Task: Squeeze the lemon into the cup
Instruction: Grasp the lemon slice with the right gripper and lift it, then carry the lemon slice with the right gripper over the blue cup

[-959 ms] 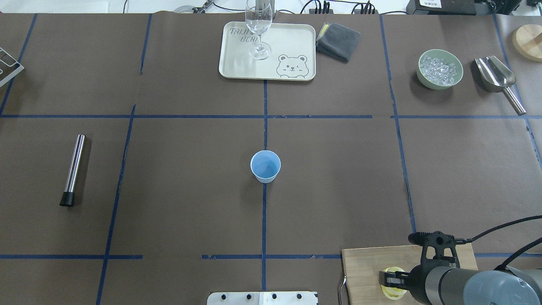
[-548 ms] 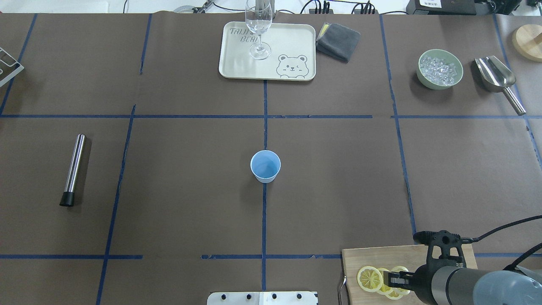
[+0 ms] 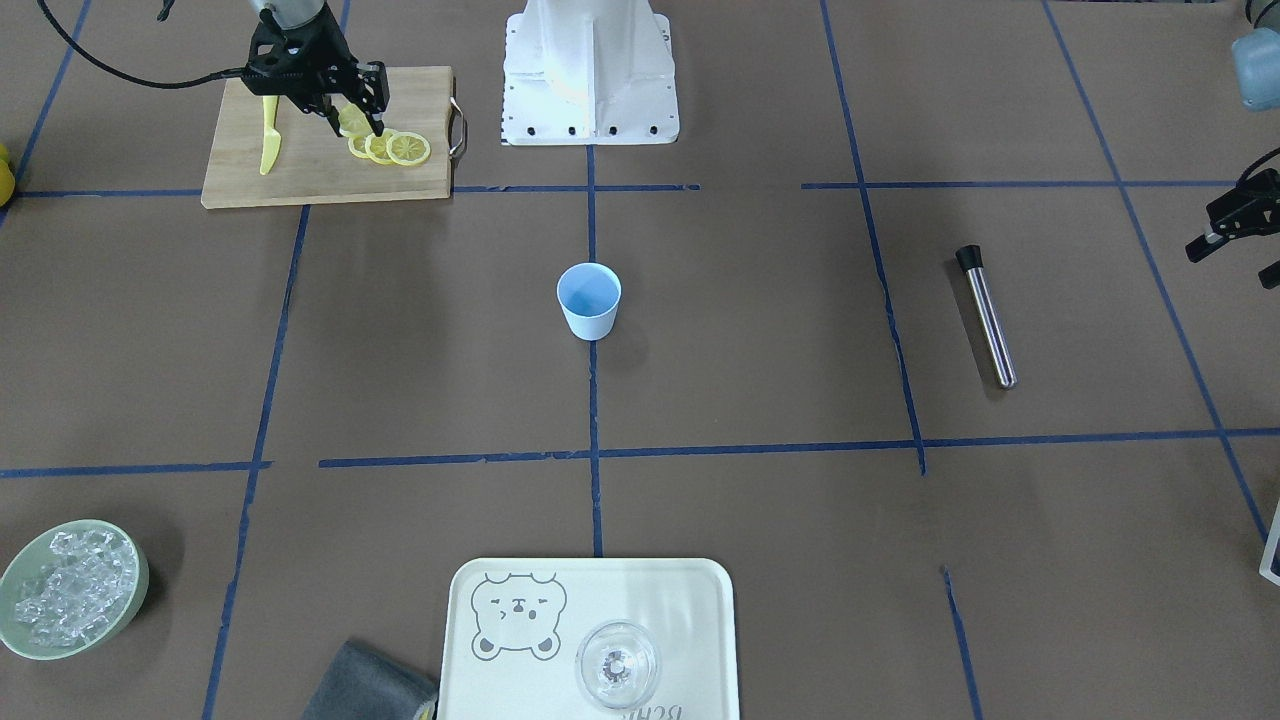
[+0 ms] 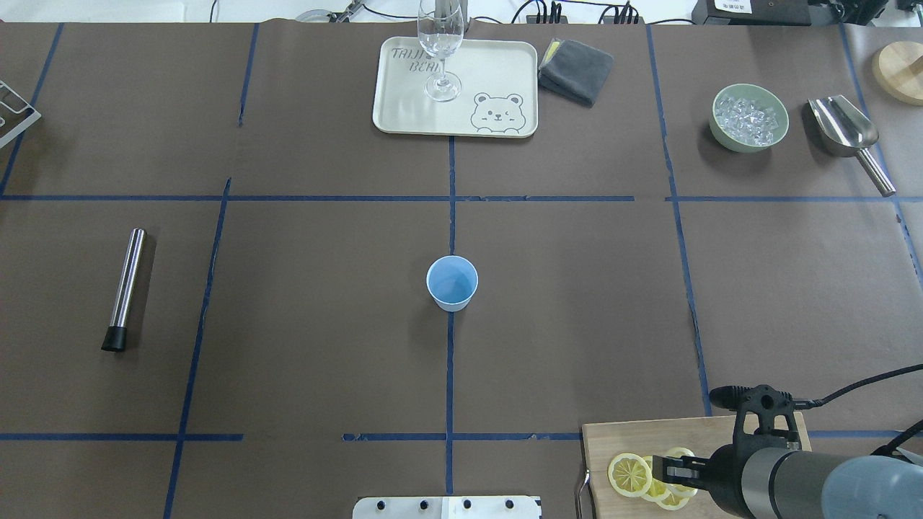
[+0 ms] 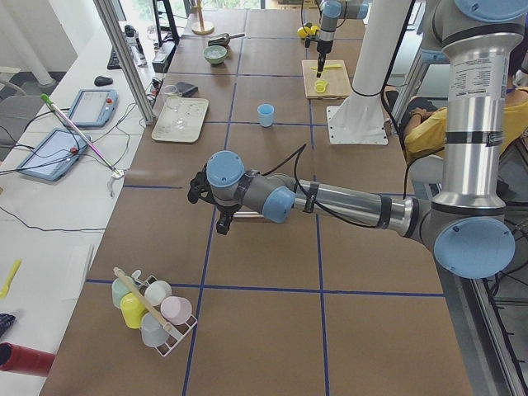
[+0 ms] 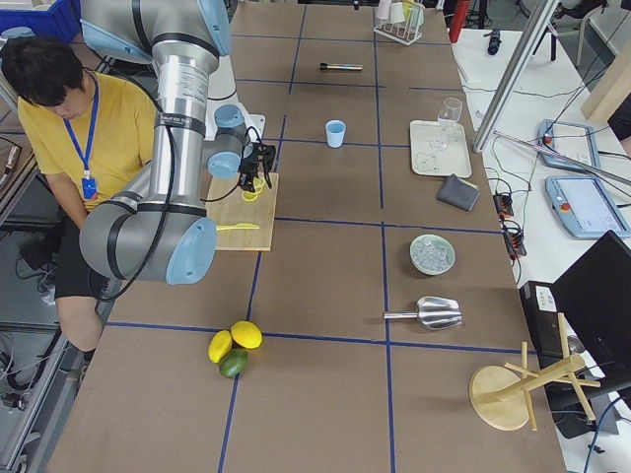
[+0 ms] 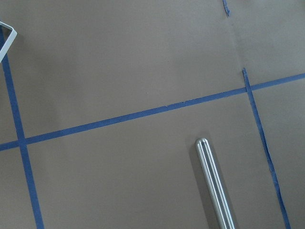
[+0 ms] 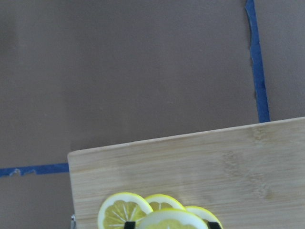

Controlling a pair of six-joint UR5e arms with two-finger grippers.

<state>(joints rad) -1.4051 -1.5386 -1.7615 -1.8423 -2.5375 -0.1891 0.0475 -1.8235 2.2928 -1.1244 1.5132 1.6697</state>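
Note:
Next, I will carry the lemon slice with my right gripper over the light-blue cup [image 3: 591, 290] that stands on the blue tape line, to drop it in from above.
The light-blue cup [image 4: 452, 282] stands upright and empty at the table's middle, also in the front view [image 3: 589, 300]. Several lemon slices [image 4: 629, 473] lie overlapping on the wooden cutting board [image 4: 649, 440] at the near right. My right gripper [image 3: 355, 125] hangs over them, shut on one lemon slice [image 8: 171, 219] held edge-up between its fingertips, just above the others. It also shows in the overhead view [image 4: 660, 476]. My left gripper [image 3: 1225, 225] hovers at the far left of the table, away from the cup; its fingers are unclear.
A yellow plastic knife [image 3: 268, 140] lies on the board. A steel muddler [image 4: 126, 288] lies at the left. At the far side are a tray [image 4: 490, 72] with a wine glass [image 4: 441, 43], a grey cloth [image 4: 577, 70], a bowl of ice [image 4: 750, 117] and a scoop [image 4: 844, 126].
My right gripper has risen a little over the slices that lie on the board, with one slice between its fingers. The cup has not moved.

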